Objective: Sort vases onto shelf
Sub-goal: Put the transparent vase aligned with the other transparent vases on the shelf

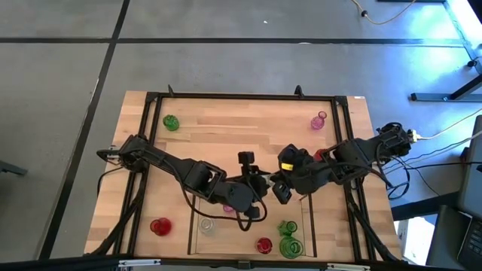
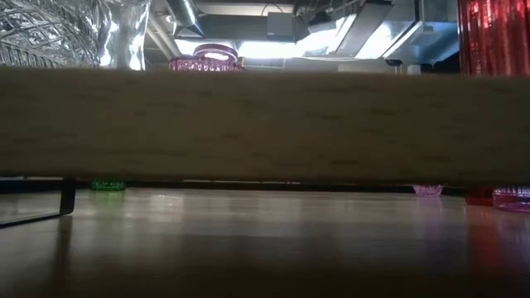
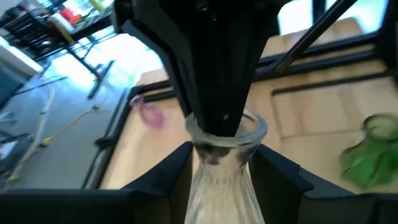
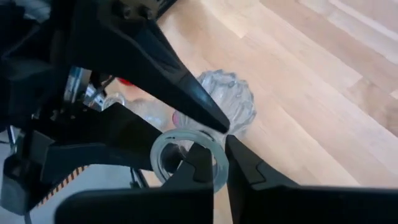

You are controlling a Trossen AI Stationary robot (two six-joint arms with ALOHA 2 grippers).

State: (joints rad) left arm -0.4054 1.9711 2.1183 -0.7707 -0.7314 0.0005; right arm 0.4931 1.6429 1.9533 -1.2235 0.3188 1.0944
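Next, my right gripper releases the clear vase on the shelf (image 1: 260,216) just behind its red vase, next to the green vases.
A clear narrow-necked vase (image 3: 221,180) hangs in the air over the middle of the table, between both arms. My left gripper (image 3: 224,158) is open, one finger on each side of the vase's neck with a thin gap. My right gripper (image 4: 219,155) comes down onto the vase's mouth and is shut on it. The shelf (image 1: 307,226), a thin dark frame near the table's front edge, holds a clear vase (image 1: 207,224), a red vase (image 1: 263,245) and two green vases (image 1: 288,235). On the table stand a green vase (image 1: 171,122), a pink vase (image 1: 319,120) and a red vase (image 1: 160,226). My right gripper pinches the clear vase's rim (image 4: 214,144), one finger inside the mouth and one outside. The fingers (image 3: 221,93) come from above, slanting down from the table's right. The vase hangs upright below them, clear of the table.
A black frame (image 1: 248,96) runs round the tabletop. In the low view a wooden board (image 2: 265,124) fills the middle, with clear (image 2: 58,33), pink (image 2: 207,60) and red (image 2: 493,37) glass above it. Bare wood lies across the table's far half.
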